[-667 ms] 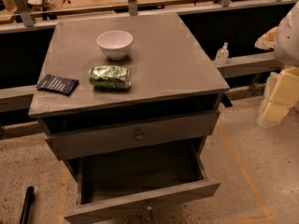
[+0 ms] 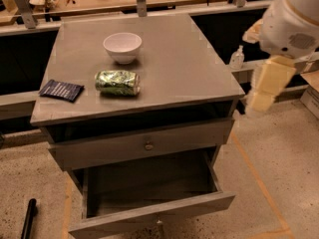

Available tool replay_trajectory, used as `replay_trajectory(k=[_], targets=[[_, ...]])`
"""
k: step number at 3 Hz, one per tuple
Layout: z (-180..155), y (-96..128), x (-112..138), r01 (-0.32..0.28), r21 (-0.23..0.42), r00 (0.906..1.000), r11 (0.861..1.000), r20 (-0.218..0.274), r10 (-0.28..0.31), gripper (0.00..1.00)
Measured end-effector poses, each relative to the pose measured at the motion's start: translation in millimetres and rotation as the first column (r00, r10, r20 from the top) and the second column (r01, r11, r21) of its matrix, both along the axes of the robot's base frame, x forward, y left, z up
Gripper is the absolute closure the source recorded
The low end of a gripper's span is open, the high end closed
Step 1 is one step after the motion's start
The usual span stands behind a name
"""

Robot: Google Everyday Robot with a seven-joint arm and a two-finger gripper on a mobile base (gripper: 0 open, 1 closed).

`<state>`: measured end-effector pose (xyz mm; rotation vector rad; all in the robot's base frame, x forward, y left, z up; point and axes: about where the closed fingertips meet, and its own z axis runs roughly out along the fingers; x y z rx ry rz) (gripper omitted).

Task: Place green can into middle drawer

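I will go to the green can next and close my gripper around its body (image 2: pixel 110 81), toward the end that is nearer the dark blue packet.
The green can (image 2: pixel 117 82) lies on its side on top of the grey cabinet (image 2: pixel 199 68), in front of the white bowl (image 2: pixel 122 47). The middle drawer (image 2: pixel 149 210) is pulled open below the knobbed drawer (image 2: pixel 148 145), and its dark inside holds nothing. My arm's white body (image 2: pixel 291 21) is at the upper right. My gripper (image 2: pixel 261 101) hangs as a cream-coloured part beside the cabinet's right edge. It is well to the right of the can and holds nothing that I can see.
A dark blue packet (image 2: pixel 62 89) lies at the left of the cabinet top. A small clear bottle (image 2: pixel 237 59) stands on the rail behind the cabinet's right side. A black rod (image 2: pixel 28 218) lies on the floor at the lower left. A wooden bench runs along the back.
My arm and gripper have moved left, closer to the cabinet's right side. The can, bowl, packet and drawer have not moved.
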<state>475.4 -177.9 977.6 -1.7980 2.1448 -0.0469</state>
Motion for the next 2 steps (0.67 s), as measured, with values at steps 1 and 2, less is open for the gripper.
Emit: replay_trajectory(k=[1, 2], targets=[[-4, 88, 59, -0.145, 0.052, 0.9894, 0.988, -0.002, 0.145, 0.00], [-13, 177, 101, -0.246, 0.071, 0.9683, 0.967, -0.026, 0.248, 0.00]])
